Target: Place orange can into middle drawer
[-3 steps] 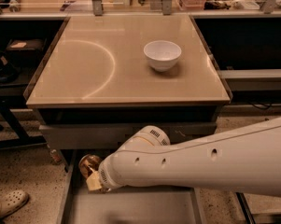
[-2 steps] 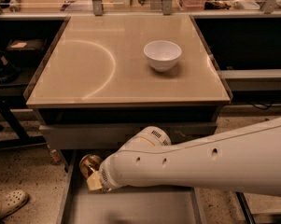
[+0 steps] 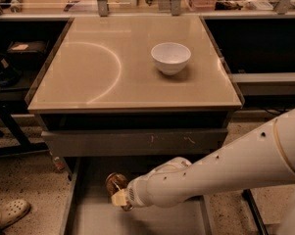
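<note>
The orange can will go down from my gripper onto the grey bottom of the drawer, near the side (image 3: 117,192) that is closest to the shoe.
The orange can (image 3: 115,182) is held at the tip of my gripper (image 3: 119,194), over the left rear part of the open middle drawer (image 3: 137,219). The can's silver top faces the camera. The gripper is at the end of my white arm (image 3: 220,173), which reaches in from the right, below the table top. The drawer is pulled out below the table, with a flat grey floor and low side walls. My fingers are shut around the can.
A white bowl (image 3: 170,58) stands on the tan table top (image 3: 108,72). A grey drawer front with white scratch marks (image 3: 137,142) is above the open drawer. A shoe (image 3: 10,214) lies on the floor at the left.
</note>
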Controlling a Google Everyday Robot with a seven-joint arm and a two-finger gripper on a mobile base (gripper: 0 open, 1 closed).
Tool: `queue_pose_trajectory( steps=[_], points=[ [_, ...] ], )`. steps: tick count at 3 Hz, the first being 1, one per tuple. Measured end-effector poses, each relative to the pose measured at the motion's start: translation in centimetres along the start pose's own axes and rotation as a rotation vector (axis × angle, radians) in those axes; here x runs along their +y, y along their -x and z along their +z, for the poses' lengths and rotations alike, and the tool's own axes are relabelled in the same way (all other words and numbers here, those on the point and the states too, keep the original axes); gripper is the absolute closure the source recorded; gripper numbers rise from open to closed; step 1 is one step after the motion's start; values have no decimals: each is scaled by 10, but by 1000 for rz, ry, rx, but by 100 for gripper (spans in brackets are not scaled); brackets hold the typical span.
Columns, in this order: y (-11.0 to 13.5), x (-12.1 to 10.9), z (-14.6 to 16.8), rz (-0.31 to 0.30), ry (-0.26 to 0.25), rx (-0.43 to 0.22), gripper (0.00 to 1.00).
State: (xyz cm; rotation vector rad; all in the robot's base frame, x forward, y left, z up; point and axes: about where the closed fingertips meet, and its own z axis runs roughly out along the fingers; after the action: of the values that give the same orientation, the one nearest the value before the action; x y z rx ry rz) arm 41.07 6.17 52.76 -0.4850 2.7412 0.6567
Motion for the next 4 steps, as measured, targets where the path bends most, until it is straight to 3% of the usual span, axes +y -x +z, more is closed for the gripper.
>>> queue_pose_trajectory(
  steps=[2,4],
  points=[
    [14,-29,77,47,88,-76,100],
    [15,-43,138,76,144,-74,100]
  ],
)
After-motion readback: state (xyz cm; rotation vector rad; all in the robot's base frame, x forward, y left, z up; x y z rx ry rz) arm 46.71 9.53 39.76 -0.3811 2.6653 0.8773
